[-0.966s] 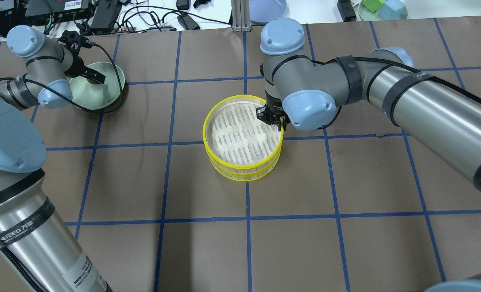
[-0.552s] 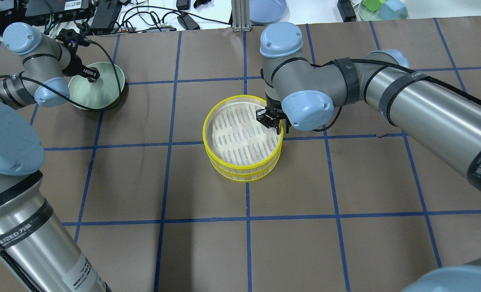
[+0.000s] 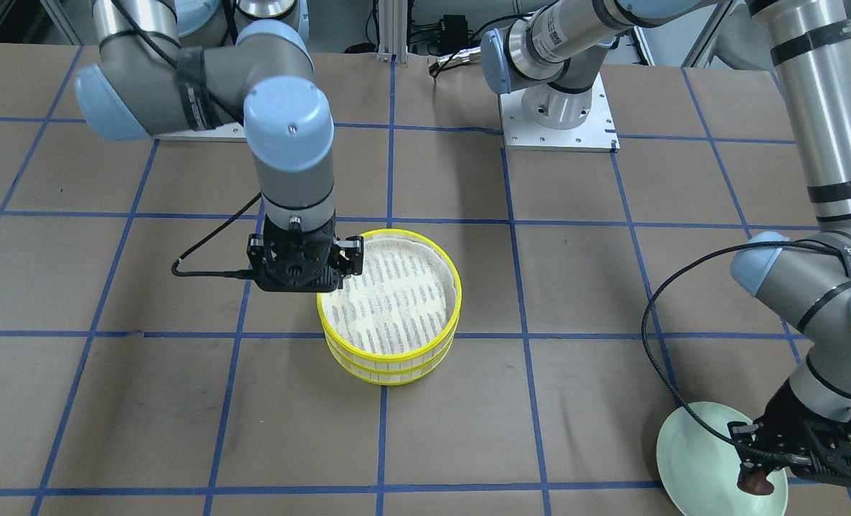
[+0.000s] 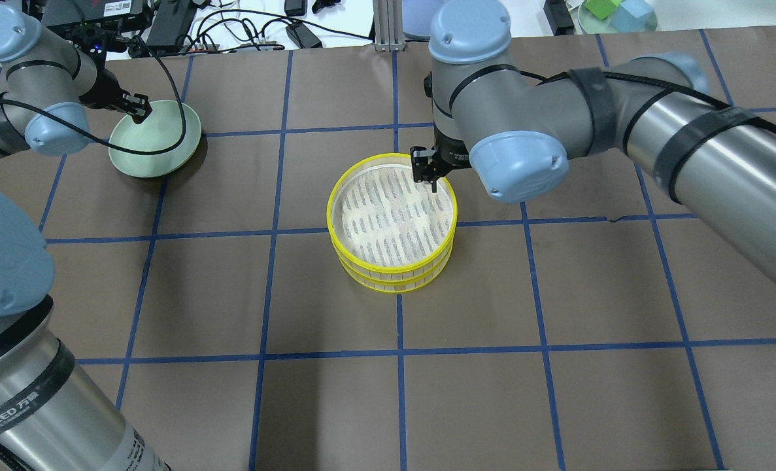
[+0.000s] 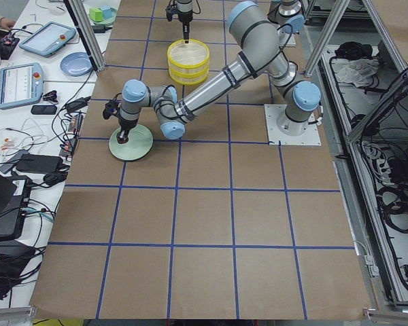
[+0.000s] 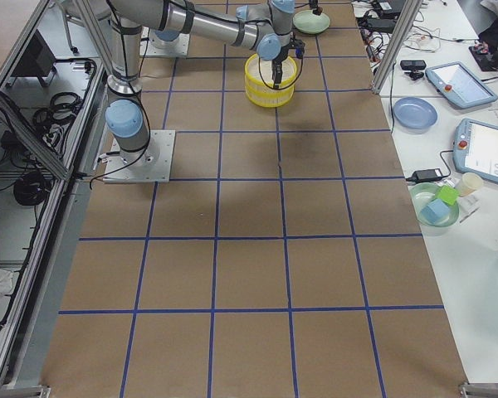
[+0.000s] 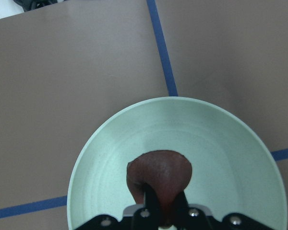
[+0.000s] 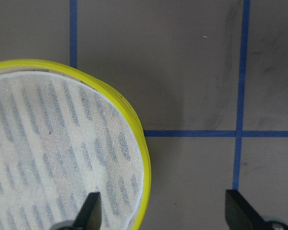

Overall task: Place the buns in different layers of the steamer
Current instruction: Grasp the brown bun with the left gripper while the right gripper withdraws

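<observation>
I will let go of the dark reddish-brown bun with my left gripper near the middle of the top layer's white mesh liner (image 3: 377,279).
The two layers of steamer (image 4: 329,216) stand stacked at the table's middle, and the top layer's white mesh liner is bare. They also show in the front view (image 3: 389,356) and the right wrist view (image 8: 143,158). My right gripper (image 4: 427,175) is open and empty over the stack's far right rim, one finger (image 8: 91,208) above the liner and the other outside it. My left gripper (image 4: 138,108) is shut on the dark reddish-brown bun (image 7: 158,175), just above the pale green plate (image 7: 230,143) at the far left. The bun also shows under the fingers in the front view (image 3: 757,485). The cream-white bun is hidden.
Cables and electronics (image 4: 165,19) lie past the table's far edge, with a blue plate (image 4: 430,16) and a dish of coloured blocks (image 4: 616,16). The left arm's cable (image 4: 165,78) loops over the green plate (image 4: 165,147). Blue tape lines grid the brown table.
My left gripper has shut on the bun and risen. My right gripper has risen from the steamer's right rim and opened.
</observation>
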You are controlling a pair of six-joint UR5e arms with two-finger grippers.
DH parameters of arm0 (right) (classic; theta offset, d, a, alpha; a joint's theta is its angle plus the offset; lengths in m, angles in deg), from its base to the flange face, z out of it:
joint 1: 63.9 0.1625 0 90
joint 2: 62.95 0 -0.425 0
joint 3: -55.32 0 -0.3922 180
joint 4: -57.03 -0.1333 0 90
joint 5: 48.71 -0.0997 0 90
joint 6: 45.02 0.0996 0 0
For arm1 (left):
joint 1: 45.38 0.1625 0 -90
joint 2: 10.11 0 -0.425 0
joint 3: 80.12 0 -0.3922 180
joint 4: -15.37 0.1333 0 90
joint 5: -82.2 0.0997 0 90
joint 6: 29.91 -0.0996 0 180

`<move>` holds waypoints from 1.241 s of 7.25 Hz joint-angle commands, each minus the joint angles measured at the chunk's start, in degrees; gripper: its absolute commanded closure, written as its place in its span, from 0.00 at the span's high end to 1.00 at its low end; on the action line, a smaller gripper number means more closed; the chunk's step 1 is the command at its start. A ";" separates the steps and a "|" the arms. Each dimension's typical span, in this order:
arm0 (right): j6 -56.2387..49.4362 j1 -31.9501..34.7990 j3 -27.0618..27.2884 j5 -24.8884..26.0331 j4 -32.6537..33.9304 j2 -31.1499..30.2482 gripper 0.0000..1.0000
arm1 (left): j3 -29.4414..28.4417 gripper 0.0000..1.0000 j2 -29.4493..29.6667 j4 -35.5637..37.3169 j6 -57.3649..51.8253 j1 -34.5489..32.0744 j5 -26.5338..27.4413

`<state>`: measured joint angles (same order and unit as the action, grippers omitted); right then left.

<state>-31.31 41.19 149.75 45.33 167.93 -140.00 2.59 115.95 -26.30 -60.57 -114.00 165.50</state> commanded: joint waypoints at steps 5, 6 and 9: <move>-1.49 -2.16 -7.06 -2.12 -14.57 -11.80 1.00 | 1.84 0.00 -8.80 -7.09 28.67 -12.03 -0.15; -1.93 -6.17 -7.41 -2.03 -14.83 -12.15 1.00 | 1.84 0.00 -10.29 -9.73 31.68 -15.98 0.20; -12.00 -11.66 -7.77 -2.24 -16.94 -13.47 1.00 | 1.93 0.00 -14.34 -18.26 43.64 -24.09 0.20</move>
<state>-38.91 30.43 141.91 40.92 151.31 -152.99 4.49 103.07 -41.28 -20.95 -135.02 165.64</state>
